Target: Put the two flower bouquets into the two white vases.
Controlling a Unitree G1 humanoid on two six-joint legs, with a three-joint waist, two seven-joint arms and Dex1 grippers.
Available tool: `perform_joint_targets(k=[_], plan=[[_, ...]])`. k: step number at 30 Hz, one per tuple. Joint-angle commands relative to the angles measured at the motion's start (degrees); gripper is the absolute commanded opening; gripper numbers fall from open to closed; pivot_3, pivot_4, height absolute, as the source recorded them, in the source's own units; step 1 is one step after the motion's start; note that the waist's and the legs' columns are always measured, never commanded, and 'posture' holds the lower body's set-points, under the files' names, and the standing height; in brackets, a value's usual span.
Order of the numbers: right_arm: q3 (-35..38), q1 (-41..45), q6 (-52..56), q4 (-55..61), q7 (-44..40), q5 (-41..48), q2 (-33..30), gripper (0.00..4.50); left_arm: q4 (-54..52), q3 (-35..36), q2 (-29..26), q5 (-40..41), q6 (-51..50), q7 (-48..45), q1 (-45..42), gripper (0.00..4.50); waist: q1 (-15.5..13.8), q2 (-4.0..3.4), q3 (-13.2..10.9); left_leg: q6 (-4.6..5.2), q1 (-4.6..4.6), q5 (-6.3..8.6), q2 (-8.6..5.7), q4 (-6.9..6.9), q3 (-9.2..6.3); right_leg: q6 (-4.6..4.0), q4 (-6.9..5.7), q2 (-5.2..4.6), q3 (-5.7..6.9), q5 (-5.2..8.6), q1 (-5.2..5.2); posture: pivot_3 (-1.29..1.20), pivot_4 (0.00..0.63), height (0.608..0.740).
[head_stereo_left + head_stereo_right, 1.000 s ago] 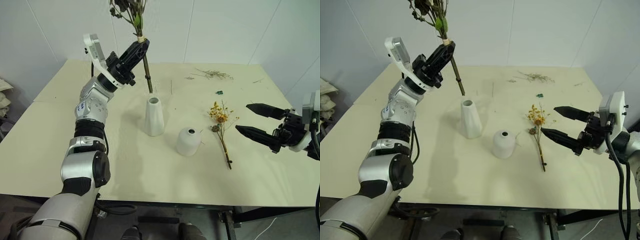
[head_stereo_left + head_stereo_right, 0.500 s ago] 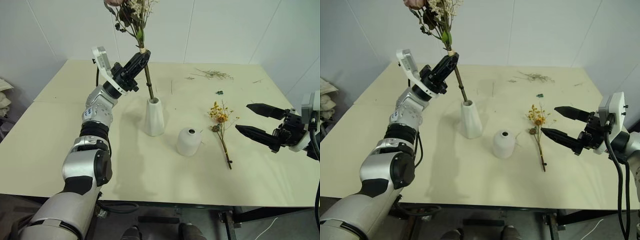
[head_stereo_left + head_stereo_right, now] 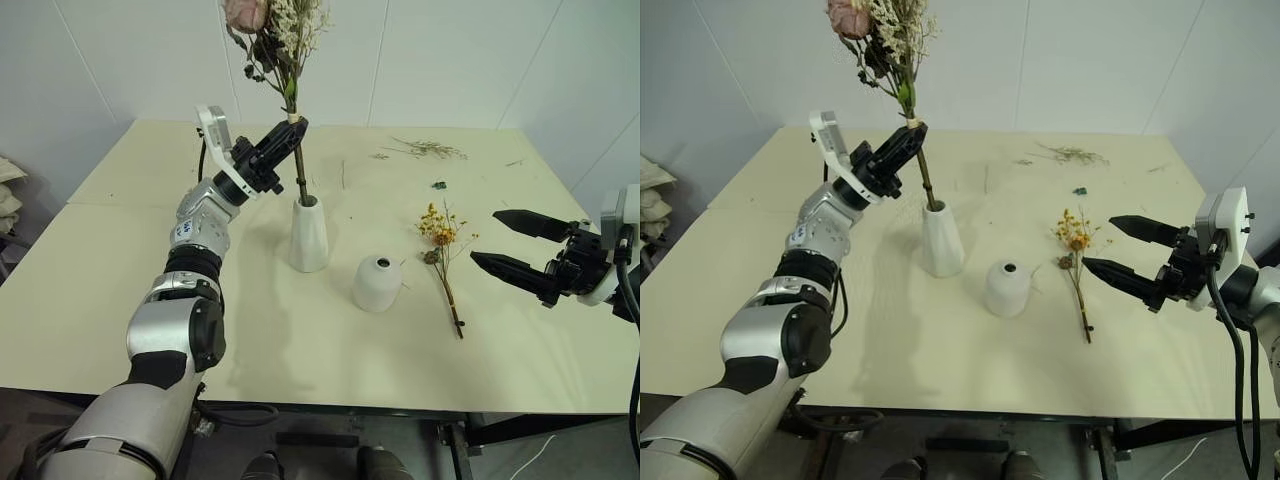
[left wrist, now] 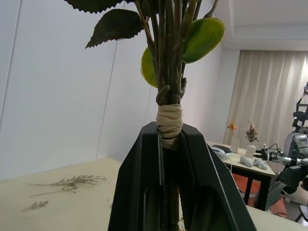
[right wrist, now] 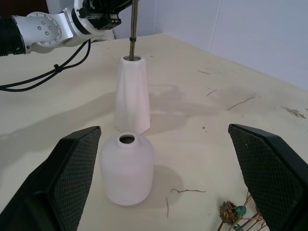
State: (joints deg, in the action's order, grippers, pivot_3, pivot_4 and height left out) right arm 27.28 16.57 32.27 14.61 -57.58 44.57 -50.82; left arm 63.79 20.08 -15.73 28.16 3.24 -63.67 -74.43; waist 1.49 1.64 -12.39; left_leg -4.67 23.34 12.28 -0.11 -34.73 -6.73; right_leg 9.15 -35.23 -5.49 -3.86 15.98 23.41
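My left gripper is going to release the pink-and-white bouquet, its stem ends now inside the cone's mouth. I will let it go deep in the opening of the tall white cone vase [image 3: 307, 202].
My left gripper [image 3: 291, 134] is shut on the tied stems of the pink-and-white bouquet [image 3: 272, 30], just below its tan binding [image 4: 169, 120]. The stem ends sit inside the narrow mouth of the tall white cone vase [image 3: 308, 236], and the bouquet leans slightly left. The short round white vase [image 3: 377, 282] stands to the right of the cone, its hole empty. The thin yellow-orange sprig [image 3: 441, 252] lies flat on the table further right. My right gripper [image 3: 512, 243] is open, hovering right of that sprig; between its fingers [image 5: 72, 175] the round vase [image 5: 126, 166] and the cone vase [image 5: 133, 94] are seen.
Loose dried twigs [image 3: 428, 149] lie scattered at the table's far right side, with a small green scrap [image 3: 438, 185] near them. The cream table [image 3: 300, 350] ends at a front edge close to me. A white wall rises behind.
My left gripper has lowered the pink bouquet, and its stem ends have gone from above the cone vase's mouth down into it. The right gripper has stayed put.
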Motion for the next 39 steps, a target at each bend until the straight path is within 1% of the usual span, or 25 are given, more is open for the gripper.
perform_joint_targets(k=[1,6,16,31,38,39], plan=[[1.7,-0.1,-1.3,1.9,0.4,0.4,-0.6,4.50,-0.6,0.0,0.2,-0.5,1.0,-0.8,-1.2,0.12,0.0,0.00,0.0,0.00,0.00,0.00,0.00,0.01,0.00,0.00,0.00,0.00,0.00,0.00,0.00,0.00,0.150,0.740],[1.6,-0.3,-1.3,2.0,0.6,0.4,-0.5,4.50,-0.2,0.0,0.3,-1.1,0.9,-0.7,-0.9,0.12,0.0,0.00,0.0,0.00,0.00,0.00,0.00,0.00,0.00,0.00,0.00,0.00,0.00,0.00,0.00,0.00,0.150,0.740],[1.8,-1.9,-1.8,2.9,1.2,0.7,-0.3,4.50,-0.4,-1.8,0.2,-4.1,2.2,-0.8,2.6,0.12,0.0,0.00,0.0,0.00,-0.03,0.00,0.00,-0.03,0.00,0.00,-0.06,0.00,0.00,0.00,-0.01,0.00,0.150,0.740],[0.9,-1.5,-2.4,2.0,0.7,0.3,-0.1,4.50,0.1,-2.7,1.1,-5.3,3.2,-0.7,3.9,0.12,0.0,0.00,0.0,0.01,-0.03,0.01,0.00,-0.21,0.00,-0.01,-0.17,0.00,0.00,0.00,-0.03,0.00,0.150,0.740],[1.2,-2.2,-2.3,2.5,1.0,0.3,0.1,4.50,0.0,-4.0,0.1,-7.2,3.3,-1.4,5.8,0.12,0.0,-0.01,0.0,0.01,-0.03,0.01,0.00,-0.21,0.00,-0.01,-0.17,0.00,0.00,0.00,-0.03,0.00,0.150,0.740],[1.2,-2.4,-2.3,2.6,1.1,0.3,0.1,4.50,-0.2,-4.5,-0.2,-7.7,3.4,-1.9,6.1,0.47,0.1,-0.01,0.0,0.01,-0.03,0.01,0.00,-0.21,0.00,-0.01,-0.17,0.00,0.00,0.00,-0.03,0.00,0.150,0.740]])
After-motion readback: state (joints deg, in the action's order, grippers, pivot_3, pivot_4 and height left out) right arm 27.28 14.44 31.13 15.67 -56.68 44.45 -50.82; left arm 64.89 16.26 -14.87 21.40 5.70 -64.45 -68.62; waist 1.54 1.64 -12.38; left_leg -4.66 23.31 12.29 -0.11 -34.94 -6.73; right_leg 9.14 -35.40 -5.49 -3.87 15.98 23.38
